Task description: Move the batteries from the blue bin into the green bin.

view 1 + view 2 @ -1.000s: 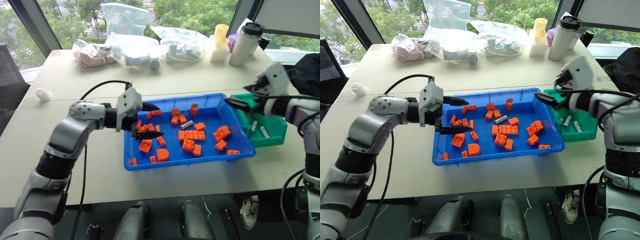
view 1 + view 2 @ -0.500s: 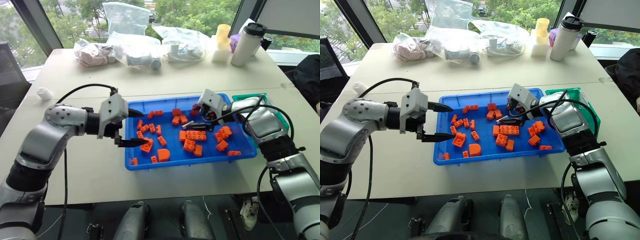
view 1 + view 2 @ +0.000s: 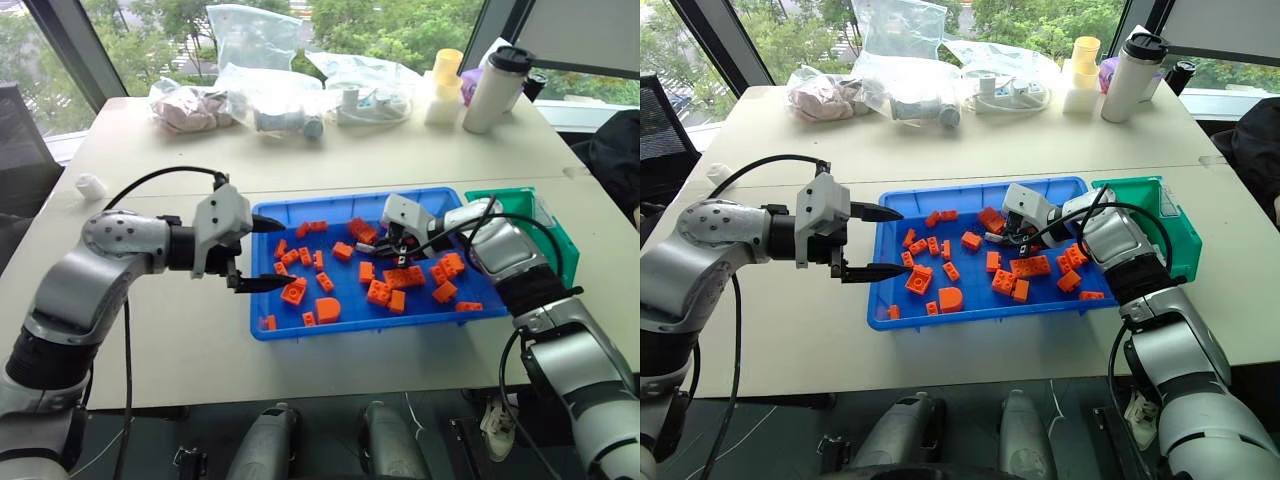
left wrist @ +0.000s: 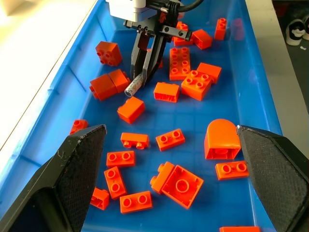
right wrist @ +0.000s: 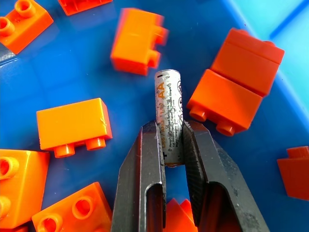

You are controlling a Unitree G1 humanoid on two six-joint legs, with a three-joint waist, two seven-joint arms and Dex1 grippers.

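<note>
Next, I let go of the silver battery, still just above the blue bin's floor, with my right gripper on the near part of the green bin's bottom [image 3: 531, 266], toward the blue bin.
The blue bin [image 3: 360, 325] lies mid-table, strewn with orange bricks [image 3: 378, 292]. My right gripper [image 5: 170, 126] reaches down into its far middle and is shut on a silver battery [image 5: 167, 104], which sticks out past the fingertips just above the bin floor. The left wrist view shows that gripper [image 4: 143, 72] from the front, with the battery [image 4: 133, 86] poking out slantwise. My left gripper [image 3: 268, 256] hovers open over the bin's left end with nothing between its fingers. The green bin [image 3: 548, 218] stands against the blue bin's right end.
Two orange bricks [image 5: 236, 82] lie close beside the held battery, and another [image 5: 137, 41] lies just beyond its tip. Clear bags [image 3: 260, 95], a white flask [image 3: 492, 88] and yellow cups [image 3: 441, 75] line the table's far edge. A small white object [image 3: 88, 187] lies far left.
My right arm swung from over the green bin down into the blue bin and shut on a battery there. Nearby bricks were pushed aside. My left gripper stayed open at the bin's left end.
</note>
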